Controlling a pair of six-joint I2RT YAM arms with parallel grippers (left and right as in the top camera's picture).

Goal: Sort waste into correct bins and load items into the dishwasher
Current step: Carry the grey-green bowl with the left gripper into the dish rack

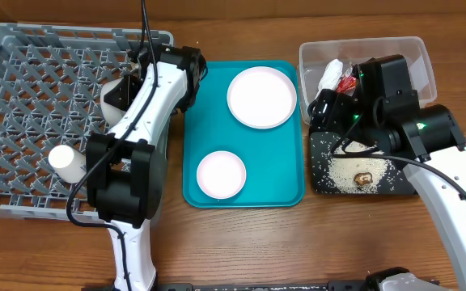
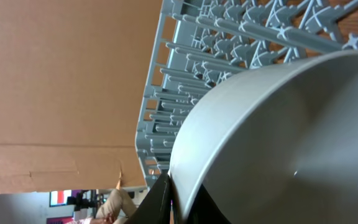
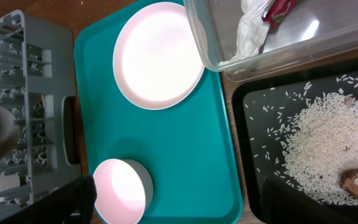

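My left gripper should release the pale bowl, now held over the dishwasher rack, between the white cup and the dishwasher rack's edge (image 1: 136, 122) next to the teal tray.
In the left wrist view my left gripper (image 2: 174, 202) is shut on the rim of the pale bowl (image 2: 278, 137), one finger outside the rim and one inside. Overhead, that gripper (image 1: 124, 90) holds the bowl (image 1: 112, 103) over the grey dishwasher rack (image 1: 23, 97), where a white cup (image 1: 63, 160) lies. The large pink plate (image 1: 261, 97) and the smaller pink bowl (image 1: 221, 174) sit on the teal tray (image 1: 285, 190). My right gripper (image 1: 324, 109) is open and holds nothing. The clear tub (image 1: 415, 56) holds the napkin (image 1: 330, 74) and red wrapper (image 1: 348, 81). The black tray (image 1: 322, 174) holds rice (image 1: 348, 168) and a brown morsel (image 1: 364, 178).
In the right wrist view the open right gripper (image 3: 179, 211) hangs above the teal tray (image 3: 204, 149), between the smaller pink bowl (image 3: 120, 190) and the black tray (image 3: 253, 106). A cardboard wall (image 2: 61, 81) stands behind the rack. Bare wood table (image 1: 298, 250) runs along the front.
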